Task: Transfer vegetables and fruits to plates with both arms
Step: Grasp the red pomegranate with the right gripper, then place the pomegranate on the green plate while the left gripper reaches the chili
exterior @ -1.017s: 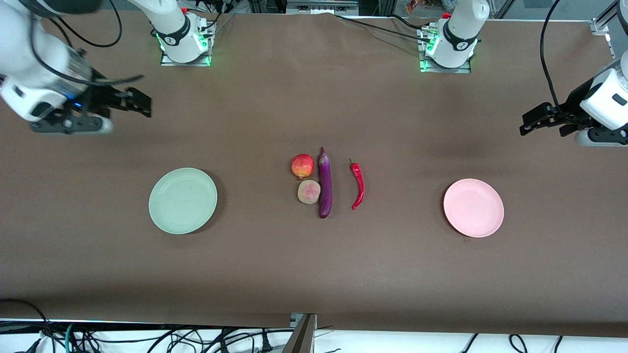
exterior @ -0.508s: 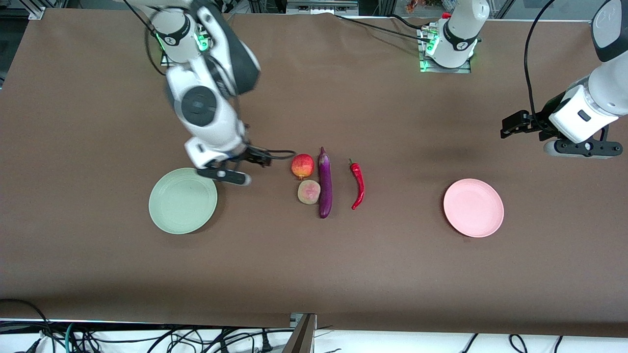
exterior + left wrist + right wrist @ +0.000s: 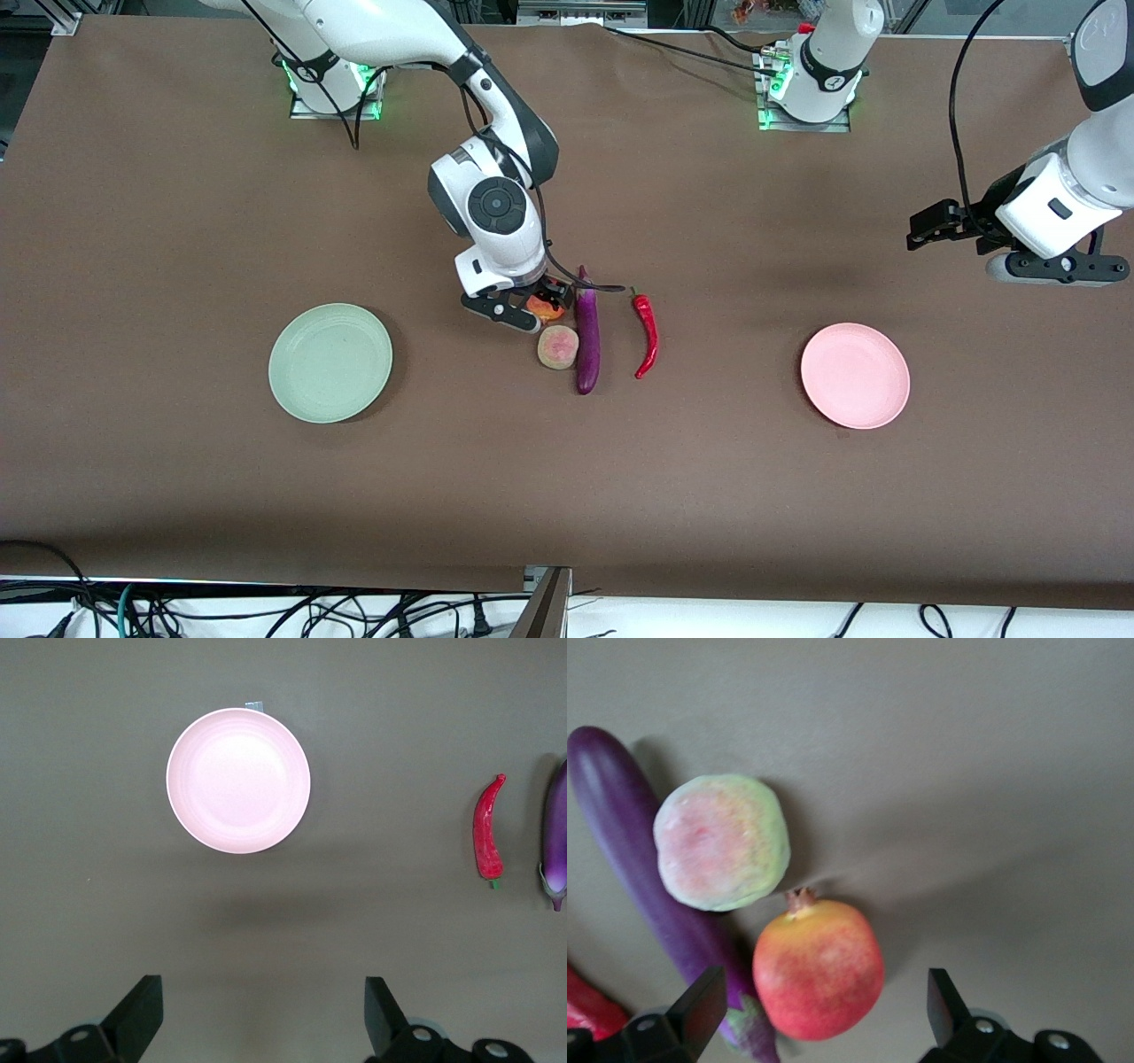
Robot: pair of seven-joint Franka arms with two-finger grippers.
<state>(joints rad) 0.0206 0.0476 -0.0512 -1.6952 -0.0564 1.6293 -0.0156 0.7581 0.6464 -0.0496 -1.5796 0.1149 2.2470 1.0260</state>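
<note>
Next, I close my right gripper around the middle of the pomegranate [image 3: 545,308] [image 3: 819,973] beside the peach, because the pomegranate goes to the pale green plate first.
My right gripper [image 3: 542,306] is open just over the red-and-yellow pomegranate [image 3: 543,309] at the table's middle; in the right wrist view the pomegranate [image 3: 819,967] sits between the spread fingers. The pinkish-green peach [image 3: 557,346] [image 3: 721,842] lies beside it, nearer the front camera. The purple eggplant [image 3: 586,337] [image 3: 638,850] lies against both fruits. The red chili [image 3: 647,334] [image 3: 487,828] lies apart toward the left arm's end. My left gripper [image 3: 930,226] is open and empty, high over that end. The pink plate [image 3: 855,375] [image 3: 238,780] and the pale green plate [image 3: 330,361] hold nothing.
The brown table cover [image 3: 567,496] spreads wide around the plates. The arm bases [image 3: 811,84] stand along the edge farthest from the front camera. Cables hang below the edge nearest that camera.
My right arm has swung from its end of the table past the green plate and come down over the pomegranate. My left gripper shifted slightly inward and then held still.
</note>
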